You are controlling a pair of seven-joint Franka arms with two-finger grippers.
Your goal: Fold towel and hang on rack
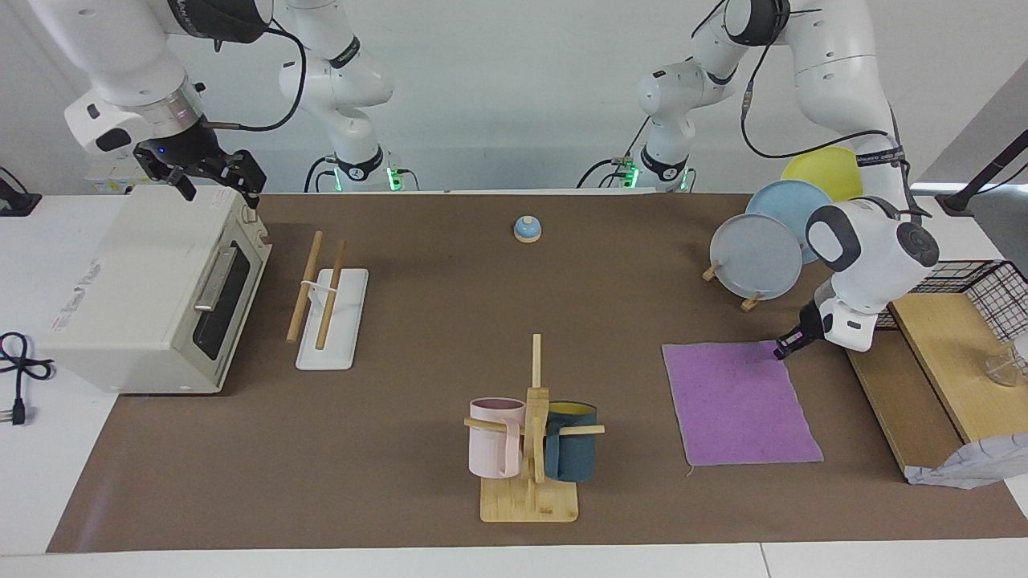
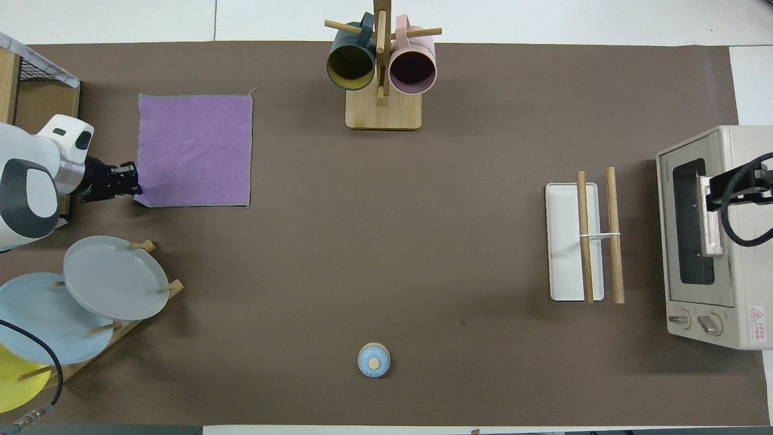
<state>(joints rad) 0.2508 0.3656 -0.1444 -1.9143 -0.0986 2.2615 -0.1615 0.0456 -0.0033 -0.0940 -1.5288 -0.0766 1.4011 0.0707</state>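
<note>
I will use my left gripper to set the folded corner free by the purple towel's near corner on the rack side (image 2: 254,220), letting go of it there.
The purple towel (image 1: 739,401) (image 2: 194,151) lies flat on the brown mat toward the left arm's end of the table. My left gripper (image 1: 781,350) (image 2: 134,186) is down at the towel's corner nearest the robots, shut on that corner. The rack (image 1: 331,309) (image 2: 574,241), two wooden dowels on a white base, stands toward the right arm's end, beside the toaster oven. My right gripper (image 1: 218,185) waits open above the toaster oven's top edge with nothing between its fingers.
A toaster oven (image 1: 144,289) sits at the right arm's end. A mug tree (image 1: 530,437) with two mugs stands mid-table, farther from the robots. A blue bell (image 1: 527,229), a plate stand (image 1: 755,257) with plates, wooden boards (image 1: 940,353) and a wire basket (image 1: 992,289) are also here.
</note>
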